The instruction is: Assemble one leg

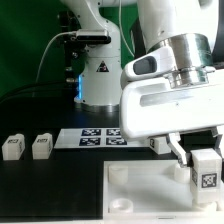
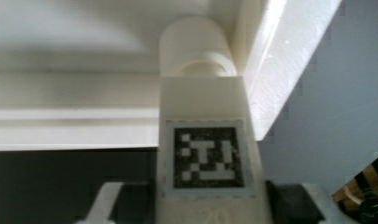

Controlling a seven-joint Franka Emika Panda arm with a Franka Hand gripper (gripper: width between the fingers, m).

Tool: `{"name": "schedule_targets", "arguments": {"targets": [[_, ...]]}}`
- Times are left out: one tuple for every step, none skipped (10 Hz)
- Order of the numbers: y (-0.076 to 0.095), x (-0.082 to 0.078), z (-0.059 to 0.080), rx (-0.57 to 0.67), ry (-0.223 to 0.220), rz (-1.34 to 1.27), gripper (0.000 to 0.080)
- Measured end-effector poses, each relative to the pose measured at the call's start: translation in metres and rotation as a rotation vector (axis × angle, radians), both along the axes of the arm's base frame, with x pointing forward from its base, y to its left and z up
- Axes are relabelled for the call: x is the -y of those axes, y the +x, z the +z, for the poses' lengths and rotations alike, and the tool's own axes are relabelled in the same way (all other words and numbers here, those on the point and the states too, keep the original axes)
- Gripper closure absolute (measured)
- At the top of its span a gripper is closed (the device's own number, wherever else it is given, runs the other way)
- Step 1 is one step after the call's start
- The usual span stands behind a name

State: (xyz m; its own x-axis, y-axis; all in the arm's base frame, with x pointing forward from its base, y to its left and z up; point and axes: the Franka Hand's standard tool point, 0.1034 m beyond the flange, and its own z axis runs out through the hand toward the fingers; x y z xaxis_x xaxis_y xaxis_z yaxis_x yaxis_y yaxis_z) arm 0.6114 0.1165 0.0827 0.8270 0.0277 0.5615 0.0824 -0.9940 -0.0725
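The robot's gripper clasps the upright leg at a slant, so it should open, level out and take the leg's top (image 1: pixel 207 155) from above before turning the leg into the panel.
My gripper (image 1: pixel 203 158) is shut on a leg (image 1: pixel 206 172), a small white block with a black-and-white tag facing out. It holds the leg at the corner of the large white panel (image 1: pixel 140 195) on the exterior view's right. I cannot tell whether the leg touches the panel. In the wrist view the leg (image 2: pixel 205 110) runs between my two fingers (image 2: pixel 118 200), tag towards the camera. Its far end is by a round post on the white panel (image 2: pixel 79 90). My gripper (image 2: pixel 207 206) clasps the leg's near end.
Two loose legs (image 1: pixel 12 148) (image 1: pixel 42 147) stand on the black table at the exterior view's left. The marker board (image 1: pixel 95 136) lies behind the panel. Another white piece (image 1: pixel 158 143) sits partly hidden behind my arm. The arm's base (image 1: pixel 100 75) stands at the back.
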Motion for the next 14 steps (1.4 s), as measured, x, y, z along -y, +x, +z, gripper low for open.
{"name": "schedule_targets", "arguments": {"targets": [[-0.0009, -0.0003, -0.0002, 0.018, -0.003, -0.018, 0.0506], [-0.0006, -0.0004, -0.0001, 0.013, -0.005, -0.017, 0.0506], [-0.0013, -0.0006, -0.0016, 0.001, -0.004, -0.015, 0.0506], [-0.0023, -0.0008, -0.0033, -0.007, -0.003, -0.014, 0.0411], [-0.0024, -0.0006, -0.0034, -0.007, -0.003, -0.014, 0.0225], [-0.0025, -0.0006, -0.0037, -0.008, -0.003, -0.014, 0.0225], [-0.0026, -0.0006, -0.0039, -0.008, -0.004, -0.014, 0.017], [-0.0026, -0.0005, -0.004, -0.008, -0.004, -0.014, 0.0156], [-0.0027, -0.0005, -0.0041, -0.009, -0.004, -0.014, 0.0151], [-0.0027, -0.0005, -0.0043, -0.009, -0.004, -0.014, 0.0151], [-0.0028, -0.0004, -0.0044, -0.009, -0.004, -0.014, 0.015], [-0.0028, -0.0004, -0.0044, -0.009, -0.004, -0.014, 0.015], [-0.0029, -0.0004, -0.0045, -0.009, -0.004, -0.014, 0.015], [-0.0033, -0.0005, -0.0052, -0.015, -0.003, -0.014, 0.015]]}}
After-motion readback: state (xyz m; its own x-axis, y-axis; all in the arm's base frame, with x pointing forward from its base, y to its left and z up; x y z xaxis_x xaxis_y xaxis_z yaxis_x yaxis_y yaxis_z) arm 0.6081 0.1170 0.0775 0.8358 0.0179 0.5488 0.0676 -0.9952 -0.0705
